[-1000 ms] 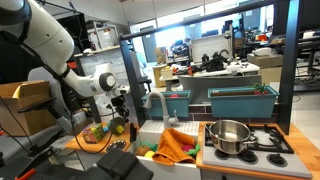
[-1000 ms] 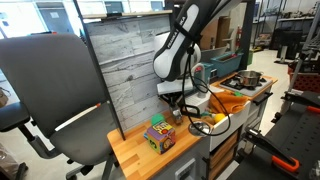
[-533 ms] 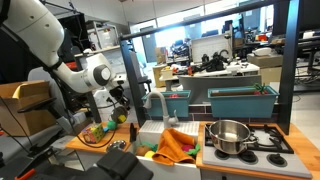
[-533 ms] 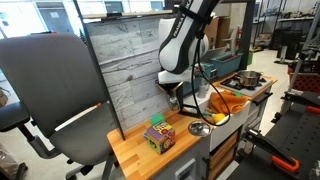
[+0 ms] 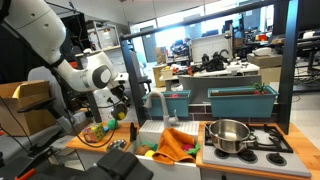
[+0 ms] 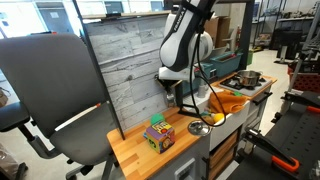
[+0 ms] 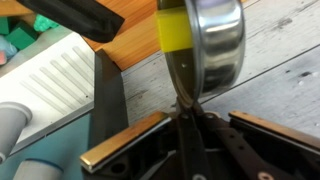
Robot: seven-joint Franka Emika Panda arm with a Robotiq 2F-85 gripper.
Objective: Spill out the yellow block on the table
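The robot will use its gripper to set the shiny metal pot, now tipped up on its edge, down on the wooden table (image 5: 119,130) between the multicoloured cube and the white counter.
In the wrist view my gripper (image 7: 185,115) is shut on the rim of a shiny metal bowl (image 7: 215,45). The bowl is tipped up on its edge. The yellow block (image 7: 172,30) lies against the bowl's rim at its open side. Below them is the orange-brown wooden table (image 7: 135,20). In both exterior views the gripper (image 5: 121,100) (image 6: 166,88) hangs above the table (image 5: 82,144) (image 6: 135,152), near its end beside the white counter. The bowl can be made out there, hanging from the gripper.
A multicoloured cube (image 6: 158,135) (image 5: 95,130) sits on the table. The white counter holds a tap (image 5: 158,105), an orange cloth (image 5: 178,145) and a steel pot (image 5: 228,135) on the hob. A wooden panel (image 6: 125,70) backs the table. An office chair (image 6: 50,90) stands close by.
The gripper has risen above the table with the bowl. The cube has not moved.
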